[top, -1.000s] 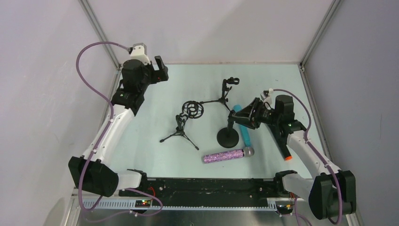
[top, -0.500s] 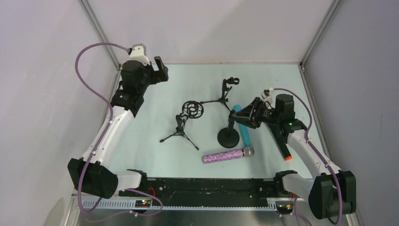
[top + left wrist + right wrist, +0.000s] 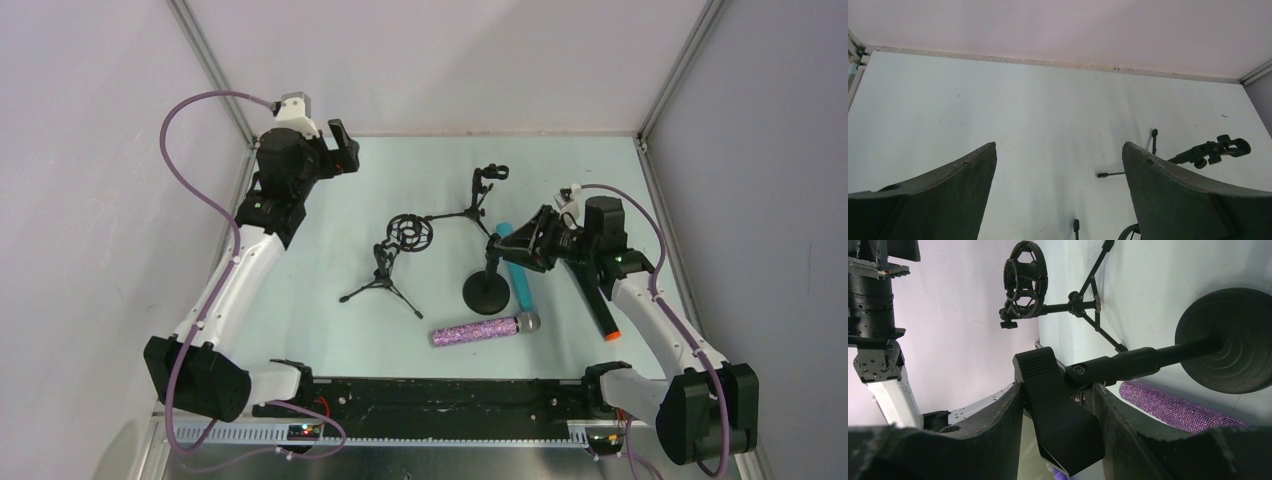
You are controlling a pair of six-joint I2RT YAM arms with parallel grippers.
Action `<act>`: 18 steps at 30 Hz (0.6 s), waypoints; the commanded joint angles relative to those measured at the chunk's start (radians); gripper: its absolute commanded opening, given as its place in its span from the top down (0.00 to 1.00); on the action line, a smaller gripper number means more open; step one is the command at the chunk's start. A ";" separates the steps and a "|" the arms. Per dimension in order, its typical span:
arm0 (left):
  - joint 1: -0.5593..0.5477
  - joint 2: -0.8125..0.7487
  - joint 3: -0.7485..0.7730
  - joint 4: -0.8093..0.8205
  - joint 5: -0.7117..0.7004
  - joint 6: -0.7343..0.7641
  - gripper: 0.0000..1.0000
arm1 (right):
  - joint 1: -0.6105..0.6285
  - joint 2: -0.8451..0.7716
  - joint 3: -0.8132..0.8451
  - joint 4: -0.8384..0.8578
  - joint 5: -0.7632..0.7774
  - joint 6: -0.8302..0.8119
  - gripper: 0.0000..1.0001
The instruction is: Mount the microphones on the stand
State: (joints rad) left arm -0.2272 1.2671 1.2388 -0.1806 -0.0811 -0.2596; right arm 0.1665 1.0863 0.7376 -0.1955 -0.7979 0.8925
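Note:
The round-base stand sits close beside the light blue microphone, so the robot's right gripper needs to open, grab the clip holder (image 3: 494, 241) from above and move the stand clear.
My right gripper (image 3: 512, 250) (image 3: 1057, 390) is shut on the black clip holder (image 3: 1058, 410) at the top of the round-base stand (image 3: 487, 292) (image 3: 1233, 340), whose rod is tilted. The light blue microphone (image 3: 522, 280) lies on the table just under that gripper. Nearer the front lies the glittery purple microphone (image 3: 485, 330) (image 3: 1178, 407). A black microphone with an orange ring (image 3: 603, 318) lies beneath my right forearm, partly hidden. My left gripper (image 3: 345, 148) (image 3: 1058, 145) hangs open and empty over the far left corner.
A tripod stand with a round shock mount (image 3: 405, 235) (image 3: 1025, 282) stands at mid table. Behind it is a second small tripod with a clip (image 3: 485, 185) (image 3: 1213, 150). White walls and metal frame posts close in the table's far edge and sides.
My right wrist has hardly moved, and neither has the round-base stand. The left arm and the microphones have not moved.

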 commanded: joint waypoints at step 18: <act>-0.009 -0.012 -0.009 0.050 0.027 -0.018 0.02 | 0.020 0.070 0.136 -0.331 0.200 -0.220 0.66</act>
State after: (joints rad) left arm -0.2287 1.2671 1.2388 -0.1715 -0.0704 -0.2626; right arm 0.1902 1.1324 0.8505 -0.3595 -0.7502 0.7837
